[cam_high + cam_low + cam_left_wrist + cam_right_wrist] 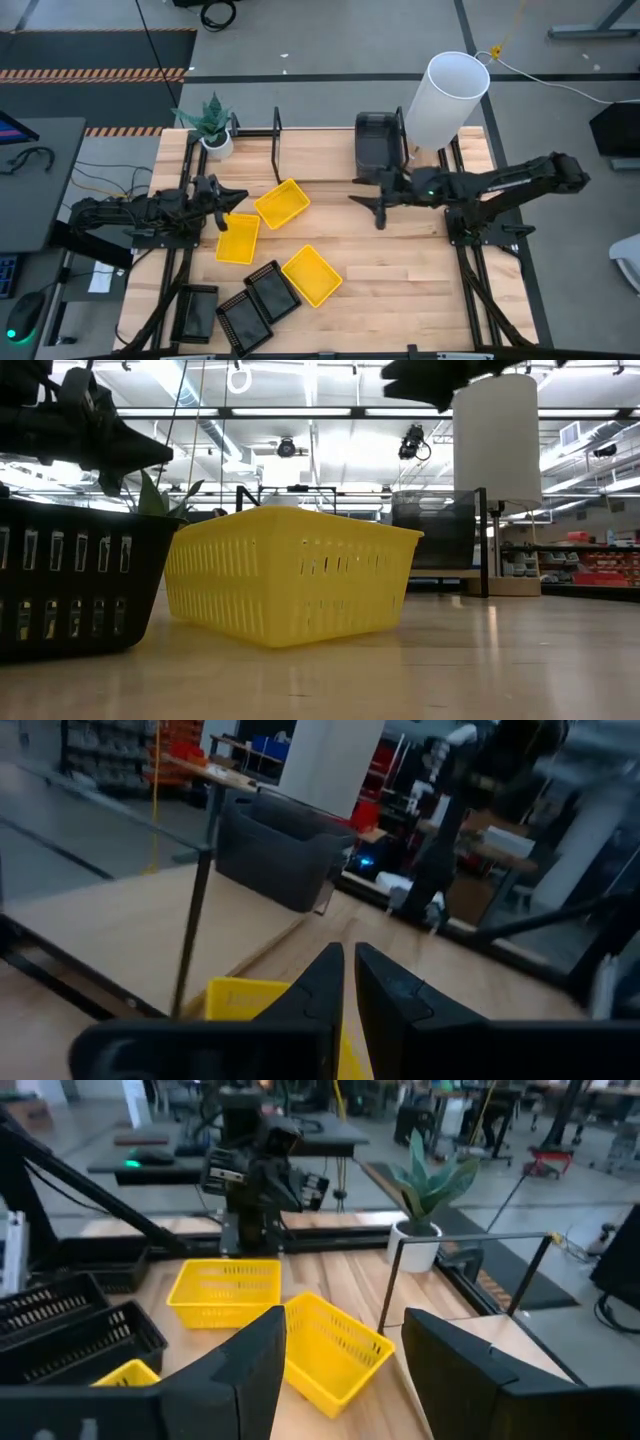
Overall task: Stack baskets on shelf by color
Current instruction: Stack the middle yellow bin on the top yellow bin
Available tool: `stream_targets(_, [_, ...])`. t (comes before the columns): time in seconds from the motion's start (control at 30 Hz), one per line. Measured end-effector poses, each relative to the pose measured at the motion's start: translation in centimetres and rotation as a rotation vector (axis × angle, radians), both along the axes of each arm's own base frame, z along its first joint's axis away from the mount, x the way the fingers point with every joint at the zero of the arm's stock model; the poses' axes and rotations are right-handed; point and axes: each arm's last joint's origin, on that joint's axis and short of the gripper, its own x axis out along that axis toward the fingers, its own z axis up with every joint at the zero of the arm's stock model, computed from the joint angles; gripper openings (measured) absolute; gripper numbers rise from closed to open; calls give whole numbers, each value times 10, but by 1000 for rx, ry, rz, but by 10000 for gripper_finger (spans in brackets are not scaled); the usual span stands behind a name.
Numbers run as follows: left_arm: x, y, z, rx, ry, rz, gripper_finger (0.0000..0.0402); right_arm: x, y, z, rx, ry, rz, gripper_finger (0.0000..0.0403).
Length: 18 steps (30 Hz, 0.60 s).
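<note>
The yellow basket closest to the left arm is next for my left gripper, which should go to it and close on that basket's edge [233, 263] facing the black baskets.
Three yellow baskets lie on the table: one tilted [282, 203], one [238, 238] beside it, one [312, 275] nearer. Two black perforated baskets [260, 305] and a dark-grey one [195, 312] sit at the near left. A smoky grey basket [378, 140] stands on the shelf [320, 150] at the far side. My left gripper [225, 196] [348, 982] is slightly open and hovers by the far left yellow baskets. My right gripper [376, 203] [340, 1370] is open, raised above mid-table in front of the grey basket.
A tall white cylinder [445, 98] stands at the far right beside the grey basket. A potted plant [213, 128] sits at the far left corner. Thin black shelf uprights [277, 135] rise from the far part. Bare planks lie between the baskets and the right arm.
</note>
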Motion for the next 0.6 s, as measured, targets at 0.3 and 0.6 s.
stream_targets(0.3, [2, -2, 29, -73, -48, -70, 11, -53, -7, -23, -38, -127, -3, 205])
stream_targets(0.6, [25, -4, 43, -115, 112, -120, 29, -87, -20, -56, -14, -235, -17, 196])
